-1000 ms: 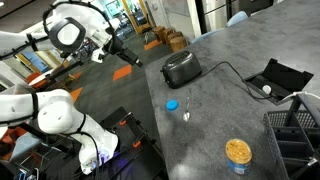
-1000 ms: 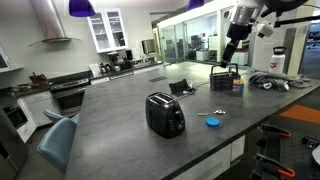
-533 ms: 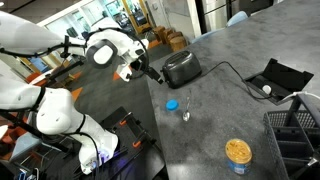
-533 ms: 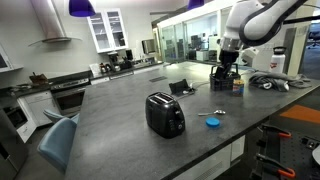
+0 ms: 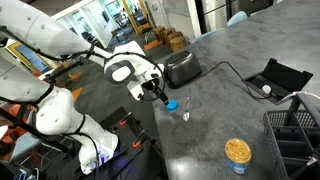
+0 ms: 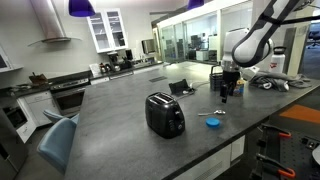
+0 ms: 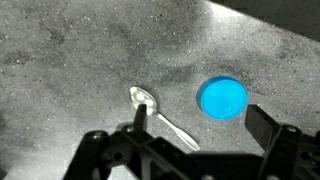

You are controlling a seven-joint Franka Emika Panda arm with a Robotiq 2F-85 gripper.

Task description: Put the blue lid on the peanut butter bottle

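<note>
My gripper is going to close on the opposite sides of the blue lid's rim (image 5: 172, 106) (image 7: 222, 98), with the spoon lying beside it.
The blue lid (image 7: 221, 98) lies flat on the grey countertop, just ahead of my gripper (image 7: 200, 125) and between its spread fingers. The gripper is open and empty and hovers above the lid. In an exterior view the gripper (image 5: 161, 97) is right beside the lid (image 5: 172, 103) near the counter's edge. It also hangs over the lid (image 6: 212, 122) in an exterior view, gripper (image 6: 226, 96). The peanut butter bottle (image 5: 237, 153) stands open, far from the lid, near the front of the counter.
A small silver spoon (image 7: 160, 115) lies just beside the lid; it also shows in an exterior view (image 5: 186, 115). A black toaster (image 5: 181, 68) (image 6: 165, 115) stands behind with its cord. A black open case (image 5: 275, 80) and a wire basket (image 5: 300, 128) sit at the far side.
The arm has come mostly straight down over the blue lid. The lid, spoon and bottle have not moved.
</note>
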